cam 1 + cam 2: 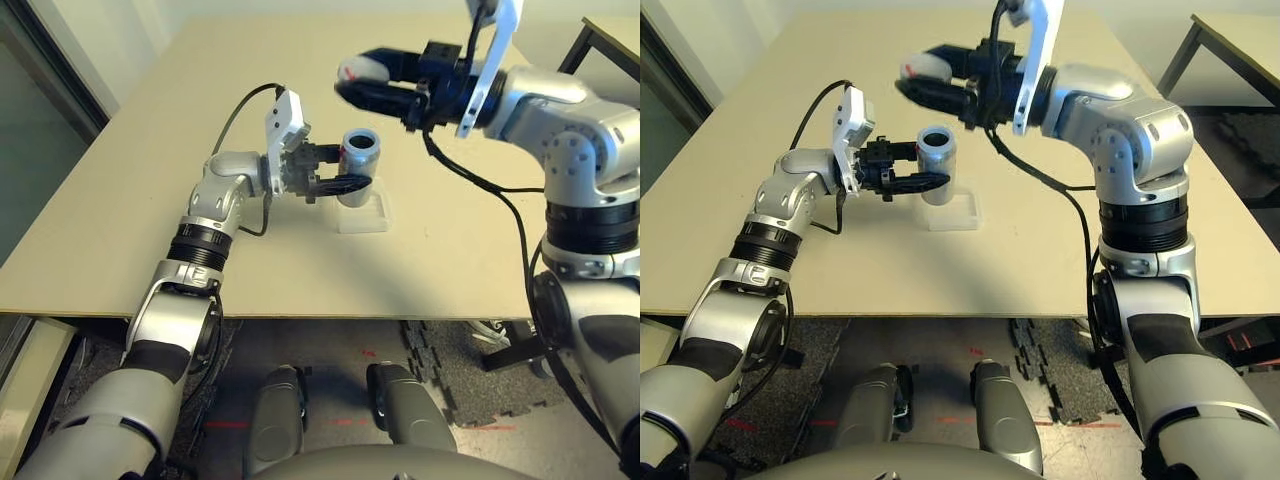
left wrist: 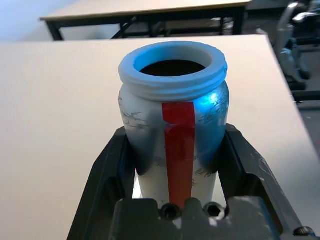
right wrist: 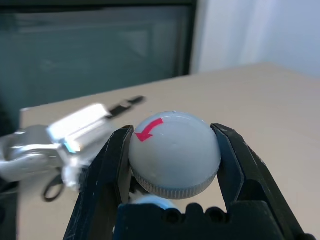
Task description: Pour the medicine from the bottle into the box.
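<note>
The grey cap, now held above the bottle, will be released by my right gripper on the bare table [image 1: 429, 169] beside the box, away from my left gripper.
The white-grey bottle [image 1: 359, 162] with a red label stripe [image 2: 179, 145] stands upright and uncapped, its dark mouth open upward. My left gripper [image 1: 338, 170] is shut on its body from the left. The bottle's base sits at the clear plastic box [image 1: 366, 216] on the table; I cannot tell whether it touches. My right gripper [image 1: 352, 86] hovers above and slightly behind the bottle, shut on the round grey cap [image 3: 175, 152], which bears a red arrow. The medicine is hidden.
The tan table [image 1: 130, 200] has bare room all around the box, with its front edge close to my body. A second table [image 1: 612, 40] stands at the back right. The right arm's black cable [image 1: 500, 195] hangs above the tabletop.
</note>
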Controlling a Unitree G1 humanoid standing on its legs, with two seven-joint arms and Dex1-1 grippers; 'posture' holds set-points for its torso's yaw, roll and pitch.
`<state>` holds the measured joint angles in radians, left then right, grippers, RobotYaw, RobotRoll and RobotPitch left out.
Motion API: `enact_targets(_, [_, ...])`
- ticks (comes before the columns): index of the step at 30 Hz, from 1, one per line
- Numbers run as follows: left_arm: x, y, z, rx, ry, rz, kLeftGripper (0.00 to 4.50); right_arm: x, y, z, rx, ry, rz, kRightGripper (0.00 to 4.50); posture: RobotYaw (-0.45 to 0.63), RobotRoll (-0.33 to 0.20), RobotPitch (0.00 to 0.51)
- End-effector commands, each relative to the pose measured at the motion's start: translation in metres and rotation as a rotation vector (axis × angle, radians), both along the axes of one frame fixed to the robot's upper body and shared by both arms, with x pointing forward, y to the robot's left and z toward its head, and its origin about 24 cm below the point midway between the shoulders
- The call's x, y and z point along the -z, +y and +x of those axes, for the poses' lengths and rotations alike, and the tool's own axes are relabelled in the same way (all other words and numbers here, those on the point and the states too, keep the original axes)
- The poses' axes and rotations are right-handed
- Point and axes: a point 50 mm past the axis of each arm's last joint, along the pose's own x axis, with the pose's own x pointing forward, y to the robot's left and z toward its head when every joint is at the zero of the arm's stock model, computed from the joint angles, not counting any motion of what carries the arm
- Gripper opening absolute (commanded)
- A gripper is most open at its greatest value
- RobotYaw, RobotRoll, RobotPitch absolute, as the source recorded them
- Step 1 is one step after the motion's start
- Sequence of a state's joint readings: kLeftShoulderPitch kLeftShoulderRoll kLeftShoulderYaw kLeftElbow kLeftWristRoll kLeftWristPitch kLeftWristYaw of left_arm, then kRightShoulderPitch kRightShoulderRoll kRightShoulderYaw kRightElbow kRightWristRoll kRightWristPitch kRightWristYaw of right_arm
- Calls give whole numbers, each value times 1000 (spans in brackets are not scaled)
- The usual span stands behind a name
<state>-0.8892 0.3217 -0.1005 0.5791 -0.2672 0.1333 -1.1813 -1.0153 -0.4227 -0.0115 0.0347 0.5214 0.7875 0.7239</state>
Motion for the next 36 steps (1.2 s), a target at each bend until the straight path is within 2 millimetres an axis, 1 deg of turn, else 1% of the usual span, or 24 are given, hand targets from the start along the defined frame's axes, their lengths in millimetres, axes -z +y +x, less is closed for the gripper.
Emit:
enact_targets(1, [-8, 6, 11, -133, -39, -41, 2513, 12, -9, 11, 97, -13, -39, 2582, -162, 0, 88])
enact_targets(6, [-20, 17, 28, -358, -89, -156, 2513, 38, -19, 27, 238, 22, -48, 2582, -154, 0, 86])
enact_targets(7, [-19, 21, 30, -416, -98, -180, 2513, 48, -20, 30, 267, 40, -45, 2582, -153, 0, 86])
enact_targets(10, [-7, 31, 35, -573, -103, -206, 2513, 75, -26, 39, 370, 83, -37, 2582, -145, 0, 83])
enact_targets(11, [-3, 32, 35, -600, -107, -201, 2513, 79, -27, 41, 390, 90, -31, 2582, -145, 0, 83])
enact_targets(15, [23, 42, 37, -764, -70, -228, 2513, 109, -38, 53, 554, 123, 5, 2582, -137, 0, 80])
enact_targets(20, [39, 48, 37, -915, -74, -246, 2513, 136, -52, 63, 710, 152, 30, 2582, -129, 0, 79])
enact_targets(22, [42, 49, 38, -951, -84, -241, 2513, 143, -55, 65, 746, 152, 35, 2582, -126, 0, 79])
enact_targets(26, [56, 47, 37, -1003, -49, -227, 2513, 166, -66, 67, 846, 196, 23, 2582, -125, 0, 80])
enact_targets(32, [72, 49, 34, -1046, 11, -206, 2513, 189, -65, 65, 903, 236, 14, 2582, -124, 0, 80])
enact_targets(36, [77, 51, 33, -1066, 27, -210, 2513, 198, -61, 64, 906, 260, 24, 2582, -121, 0, 81])
